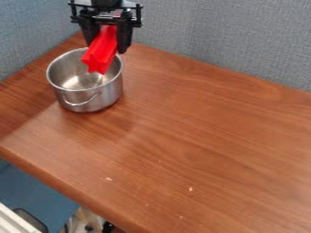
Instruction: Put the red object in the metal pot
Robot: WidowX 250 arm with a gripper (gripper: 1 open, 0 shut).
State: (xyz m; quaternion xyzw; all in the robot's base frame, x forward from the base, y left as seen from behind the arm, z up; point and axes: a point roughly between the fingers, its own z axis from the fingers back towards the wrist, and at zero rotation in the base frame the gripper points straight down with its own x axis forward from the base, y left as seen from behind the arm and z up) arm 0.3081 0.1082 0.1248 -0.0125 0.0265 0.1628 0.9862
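I should release the red object slanting across the middle of the metal pot's shiny inside (94,75).
The red object (104,49), a long bright red block, hangs tilted in the air with its lower end over the opening of the metal pot (85,78). My gripper (108,33), black, comes down from the top of the view and is shut on the block's upper part. The pot is a small shiny steel one standing at the back left of the wooden table, its inside showing nothing in it, with a thin wire handle drooping at its front.
The brown wooden table (183,136) has its front edge running diagonally at lower left. A blue-grey fabric wall (231,36) stands close behind the pot and the gripper.
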